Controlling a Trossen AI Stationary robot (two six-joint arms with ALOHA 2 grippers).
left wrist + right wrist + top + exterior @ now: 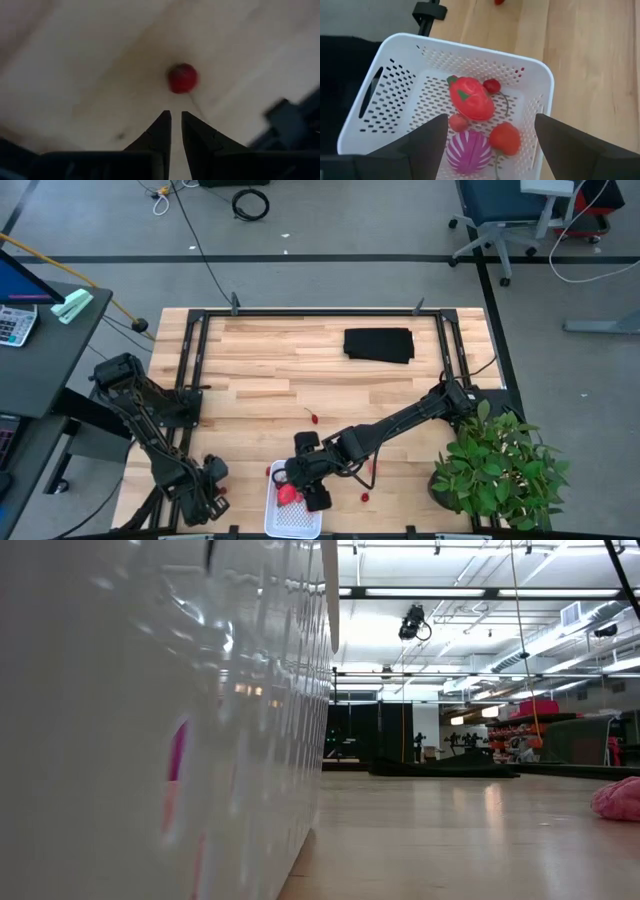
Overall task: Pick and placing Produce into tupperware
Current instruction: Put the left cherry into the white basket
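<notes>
My left gripper's fingers are only slightly open next to the stem of the small red ball, so next I open them wider, reach further and close them around the round body [182, 78].
The white tupperware [535, 75] sits at the table's near edge [293, 518]; its wall fills the left of the low view [150, 740]. Inside lie a large red-pink piece [470, 97], a spiky purple piece [468, 152], a red piece [505, 139] and two small red ones. My right gripper [492, 135] hovers open above the tupperware [305, 478], touching nothing. My left gripper [176, 120] is slightly open and empty at the near left [213, 480], pointing at a small red ball [182, 78] on the wood. Loose red pieces rest on the table [315, 418] [364, 497].
A flat black folded cloth [379, 345] lies toward the far edge. A green potted plant [500, 465] stands at the near right corner beside the right arm. A pink item [618, 798] shows on the table in the low view. Bare wood spans the middle.
</notes>
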